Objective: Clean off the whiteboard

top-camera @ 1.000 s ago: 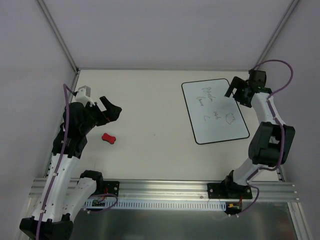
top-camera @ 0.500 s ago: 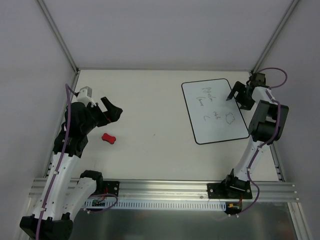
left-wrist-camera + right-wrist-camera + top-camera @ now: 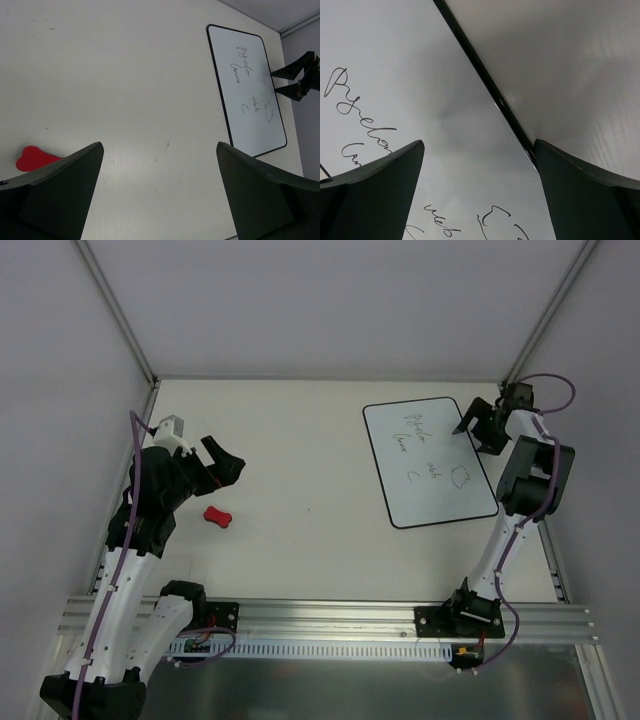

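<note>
The whiteboard's writing needs wiping, so next my left gripper moves down to the red eraser's narrow middle [image 3: 217, 517] [image 3: 54, 161] and closes there.
The whiteboard [image 3: 430, 462] lies flat at the right of the table, with dark handwritten scribbles across it; it also shows in the left wrist view [image 3: 247, 90]. My right gripper [image 3: 473, 436] hangs open low over the board's far right edge. In its wrist view the right gripper [image 3: 479, 142] frames the black border [image 3: 485, 80] and some writing, with nothing between its fingers. My left gripper [image 3: 226, 458] is open above the table's left side, far from the board. A small red bone-shaped eraser [image 3: 218, 516] lies just below it and shows beside the left finger [image 3: 32, 157].
Grey enclosure walls and slanted metal posts [image 3: 115, 310] close in the table on three sides. An aluminium rail [image 3: 330, 618] with both arm bases runs along the near edge. The right arm's elbow [image 3: 530, 480] stands folded beside the board's right edge.
The right arm has folded its elbow up and back toward the far right corner, its gripper staying over the board's far right edge. The left arm has barely moved.
</note>
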Robot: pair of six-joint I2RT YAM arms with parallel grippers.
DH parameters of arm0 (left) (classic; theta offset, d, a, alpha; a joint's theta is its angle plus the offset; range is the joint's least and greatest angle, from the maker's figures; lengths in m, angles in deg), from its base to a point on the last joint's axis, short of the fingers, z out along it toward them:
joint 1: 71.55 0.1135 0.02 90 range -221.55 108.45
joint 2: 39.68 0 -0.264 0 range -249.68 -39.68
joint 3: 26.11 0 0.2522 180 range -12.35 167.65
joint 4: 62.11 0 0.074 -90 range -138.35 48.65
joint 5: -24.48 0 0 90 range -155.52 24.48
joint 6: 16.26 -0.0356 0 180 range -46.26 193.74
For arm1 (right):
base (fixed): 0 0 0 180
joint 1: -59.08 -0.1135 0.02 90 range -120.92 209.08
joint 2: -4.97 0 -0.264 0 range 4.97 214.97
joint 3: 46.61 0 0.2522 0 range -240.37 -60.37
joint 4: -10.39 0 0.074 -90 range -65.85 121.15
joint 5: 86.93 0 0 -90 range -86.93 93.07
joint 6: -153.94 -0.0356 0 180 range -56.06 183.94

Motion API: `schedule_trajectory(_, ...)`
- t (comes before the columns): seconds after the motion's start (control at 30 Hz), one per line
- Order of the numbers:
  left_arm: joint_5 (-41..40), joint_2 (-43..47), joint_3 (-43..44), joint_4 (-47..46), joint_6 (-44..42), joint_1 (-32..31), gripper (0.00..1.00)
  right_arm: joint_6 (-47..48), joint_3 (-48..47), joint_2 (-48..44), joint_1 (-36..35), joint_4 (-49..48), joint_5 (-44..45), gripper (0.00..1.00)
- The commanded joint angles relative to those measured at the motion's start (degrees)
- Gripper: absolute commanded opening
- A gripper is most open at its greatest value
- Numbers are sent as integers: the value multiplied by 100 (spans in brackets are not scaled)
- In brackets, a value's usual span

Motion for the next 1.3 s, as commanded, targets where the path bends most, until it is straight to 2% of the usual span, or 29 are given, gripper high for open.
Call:
schedule_trajectory(0.0, 77, 65, -24, -101, 139, 37, 99, -278, -212, 280, 45, 77, -375, 99)
schedule_trajectory(0.1, 68, 100, -32, -110, 139, 37, 99, -304, -151, 324, 36, 77, -454, 98)
schedule_trajectory(0.2, 68, 117, -41, -110, 157, 37, 99, -331, -98, 342, 36, 147, -691, 88)
schedule_trajectory(0.33, 68, 144, -68, -110, 166, 37, 99, -217, 147, 175, -122, 533, -639, 86)
schedule_trajectory(0.4, 59, 152, -76, -110, 157, 37, 99, -93, 297, 9, -298, 543, -535, 79)
schedule_trajectory(0.53, 42, 188, -76, -101, 130, 37, 99, 3, 525, -325, -596, 964, -156, 77)
schedule_trajectory(0.83, -2, 328, -208, -110, 166, 37, 99, 477, 1545, -1011, -1563, 1027, 573, 75)
schedule_trajectory(0.97, -29, 372, -313, -110, 192, 37, 99, 653, 1861, -1187, -2203, 1071, 942, 75)
schedule_trajectory(1.17, -46, 364, -472, -110, 289, 37, 99, 768, 2099, -1381, -2837, 1255, 1338, 72)
schedule_trajectory(1.27, -64, 337, -489, -110, 315, 37, 99, 785, 2274, -1512, -3127, 1308, 1759, 66)
